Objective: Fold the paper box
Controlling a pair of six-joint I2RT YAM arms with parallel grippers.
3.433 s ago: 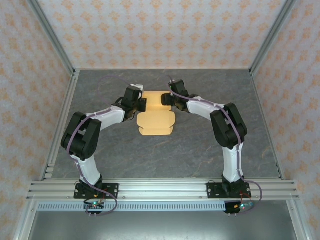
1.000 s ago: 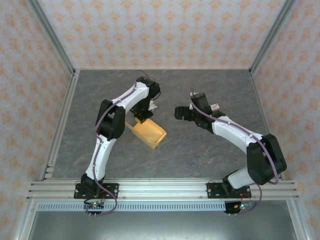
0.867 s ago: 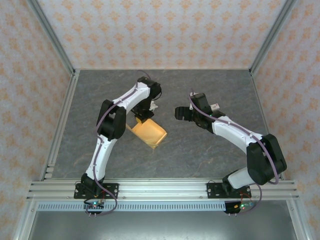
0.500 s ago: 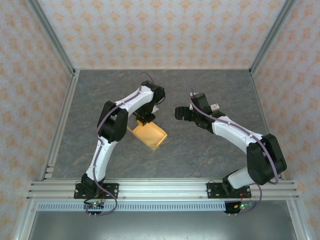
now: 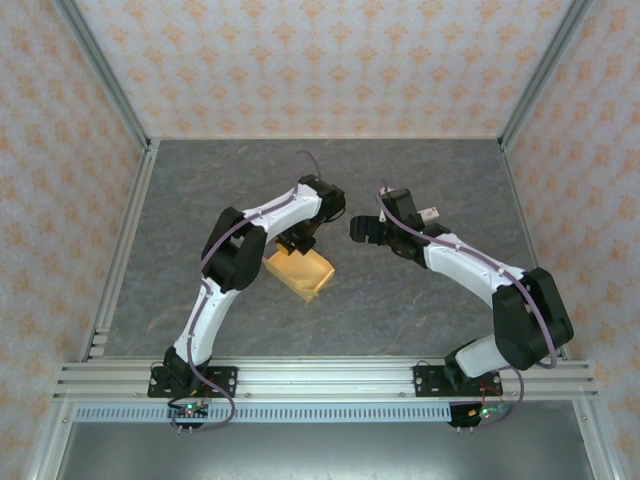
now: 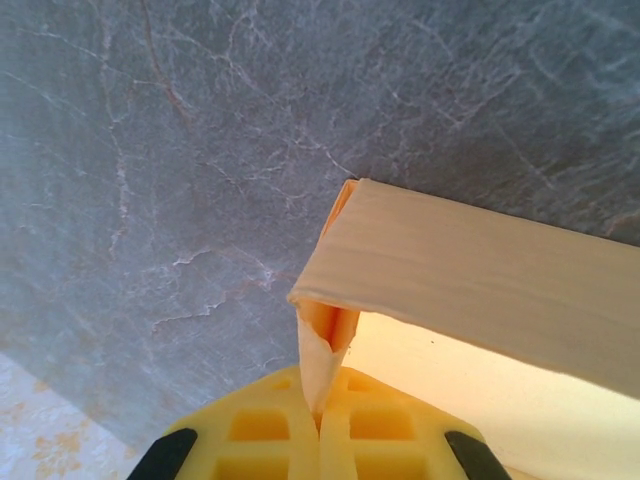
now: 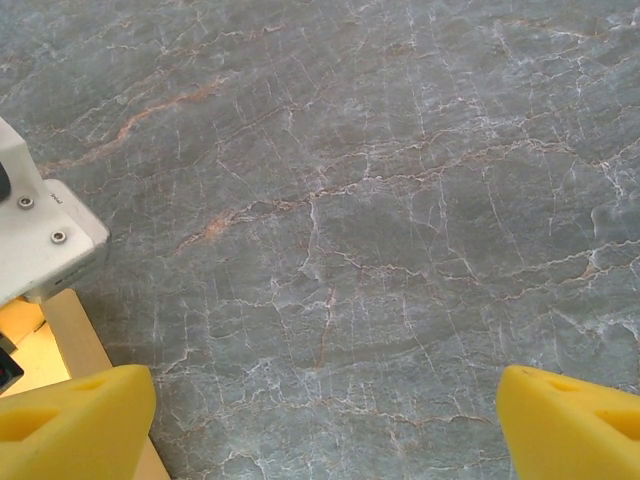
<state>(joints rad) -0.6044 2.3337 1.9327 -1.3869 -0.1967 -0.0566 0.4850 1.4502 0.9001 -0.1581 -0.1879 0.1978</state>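
Observation:
My left gripper has the thin corner flap, now at the paper box's far edge. It will let go of the flap still at that edge, after pulling the edge toward my right gripper.
The paper box point(image 5: 300, 273), light orange-tan and partly folded, lies on the grey table just left of centre. My left gripper point(image 5: 299, 243) sits at its far edge. In the left wrist view that gripper point(image 6: 320, 420) is shut on a thin folded corner flap of the paper box point(image 6: 470, 270), whose wall rises to the right. My right gripper point(image 5: 357, 229) hovers a little to the right of the box, apart from it. In the right wrist view it point(image 7: 325, 430) stands open over bare table, with a strip of the box's edge point(image 7: 75, 335) at the lower left.
The marbled grey table point(image 5: 420, 290) is fenced by metal posts and patterned walls. The left arm's white link point(image 7: 35, 240) shows at the left edge of the right wrist view, close to the right gripper's left finger point(image 7: 75, 420).
The left wrist has swung to the right toward the right gripper, still pinching the box, and the box has shifted and turned slightly with it. The right arm has moved up and away from the box.

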